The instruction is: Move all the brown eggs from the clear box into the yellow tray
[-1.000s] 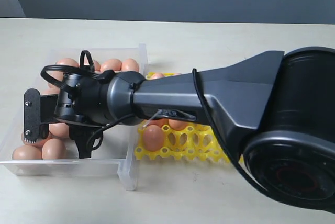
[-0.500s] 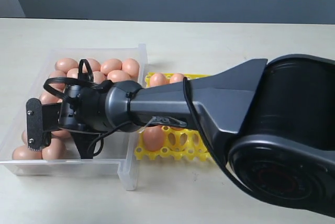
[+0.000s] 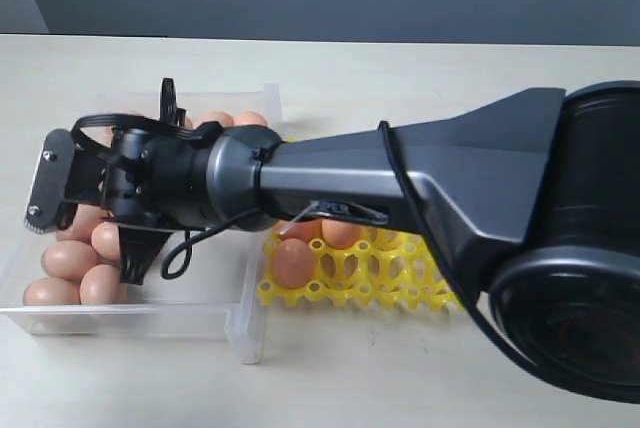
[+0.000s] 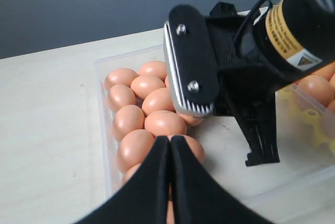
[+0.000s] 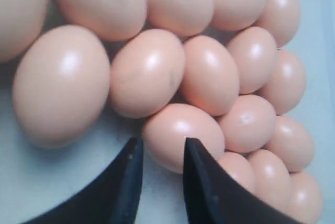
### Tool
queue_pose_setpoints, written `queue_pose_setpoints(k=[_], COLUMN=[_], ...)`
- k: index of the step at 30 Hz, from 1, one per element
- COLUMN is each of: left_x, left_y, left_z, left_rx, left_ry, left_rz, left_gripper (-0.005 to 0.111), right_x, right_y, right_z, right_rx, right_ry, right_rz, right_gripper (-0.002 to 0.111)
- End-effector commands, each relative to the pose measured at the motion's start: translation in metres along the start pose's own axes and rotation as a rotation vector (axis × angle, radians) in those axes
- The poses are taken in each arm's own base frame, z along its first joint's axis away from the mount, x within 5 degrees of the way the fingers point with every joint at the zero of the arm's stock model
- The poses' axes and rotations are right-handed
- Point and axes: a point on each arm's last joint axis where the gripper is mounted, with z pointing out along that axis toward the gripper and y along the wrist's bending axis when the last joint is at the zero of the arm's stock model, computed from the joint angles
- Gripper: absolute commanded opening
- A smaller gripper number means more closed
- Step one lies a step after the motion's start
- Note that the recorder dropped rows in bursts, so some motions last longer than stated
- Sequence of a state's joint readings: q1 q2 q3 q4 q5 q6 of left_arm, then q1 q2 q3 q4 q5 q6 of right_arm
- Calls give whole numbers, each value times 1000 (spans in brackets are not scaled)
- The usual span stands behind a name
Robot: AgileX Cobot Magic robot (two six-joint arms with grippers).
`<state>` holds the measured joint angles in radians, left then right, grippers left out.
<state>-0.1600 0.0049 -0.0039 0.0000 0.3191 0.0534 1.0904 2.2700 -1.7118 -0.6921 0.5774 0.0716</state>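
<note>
Next, I back off with my right gripper, open it wider and take the front egg (image 3: 102,286) beside open space, because its fingers straddle the edge of an egg packed among others.
Several brown eggs (image 3: 70,258) lie packed along the left side and far end of the clear box (image 3: 130,320). The yellow tray (image 3: 350,283) sits just right of the box, with a few eggs (image 3: 293,260) in its cups; the arm hides most of it. My right gripper (image 3: 153,195) reaches across into the box and hovers over the eggs. Its jaws stand a little apart (image 5: 162,143) above one egg (image 5: 172,130), with bare box floor showing between them. My left gripper (image 4: 170,139) is shut and empty just outside the box's near side, facing the right gripper.
The right arm's thick black body (image 3: 480,198) spans the tray and much of the box. The box's low clear walls (image 4: 99,72) ring the eggs. Pale tabletop (image 3: 400,78) surrounds both containers.
The right gripper has moved left and toward the far end of the box, uncovering more eggs at the near left corner. The eggs and tray have not shifted.
</note>
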Motion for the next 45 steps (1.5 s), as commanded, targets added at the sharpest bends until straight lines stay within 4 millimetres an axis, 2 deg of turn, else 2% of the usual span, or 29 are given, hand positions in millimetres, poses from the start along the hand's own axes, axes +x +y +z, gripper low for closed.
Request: queue_pose_setpoints(k=[1, 5, 10, 14, 16, 18, 22, 26, 30, 32, 34, 35, 36, 37, 38, 42, 45], left_x=[0, 0, 0, 0, 0, 0, 0, 0, 0, 0, 0, 0, 0, 0, 0, 0, 0], left_y=[0, 0, 0, 0, 0, 0, 0, 0, 0, 0, 0, 0, 0, 0, 0, 0, 0], left_z=[0, 0, 0, 0, 0, 0, 0, 0, 0, 0, 0, 0, 0, 0, 0, 0, 0], left_rx=[1, 1, 1, 1, 1, 1, 1, 1, 1, 1, 1, 1, 1, 1, 1, 1, 1], left_ry=[-11, -11, -11, -11, -11, -11, -11, -11, -11, -11, -11, -11, -11, -11, -11, -11, -11], left_rz=[-1, -1, -1, -1, -1, -1, -1, -1, -1, -1, -1, -1, -1, -1, -1, -1, -1], left_gripper=[0, 0, 0, 0, 0, 0, 0, 0, 0, 0, 0, 0, 0, 0, 0, 0, 0], right_x=[-11, -19, -12, -13, -13, -11, -5, -2, -1, -1, 0, 0, 0, 0, 0, -6, -12], right_y=[-7, 3, 12, 17, 18, 22, 32, 37, 37, 37, 37, 37, 37, 37, 36, 26, 10], right_z=[-19, -20, -10, -1, 1, 7, 21, 28, 28, 28, 28, 28, 28, 28, 27, 15, -6], right_rx=[-52, -180, -217, -219, -220, -224, -235, -239, -239, -240, -240, -238, -238, -237, -234, -212, -164], right_ry=[-86, -144, -78, -110, -117, -105, -81, -64, -57, -50, -46, -44, -44, -44, -46, -77, -98], right_rz=[237, 446, 482, 477, 477, 473, 466, 462, 460, 459, 459, 454, 454, 452, 448, 433, 387], right_gripper=[27, 27, 27, 62, 58, 45, 35, 36, 54, 54, 48, 32, 24, 4, -1, 1, 1])
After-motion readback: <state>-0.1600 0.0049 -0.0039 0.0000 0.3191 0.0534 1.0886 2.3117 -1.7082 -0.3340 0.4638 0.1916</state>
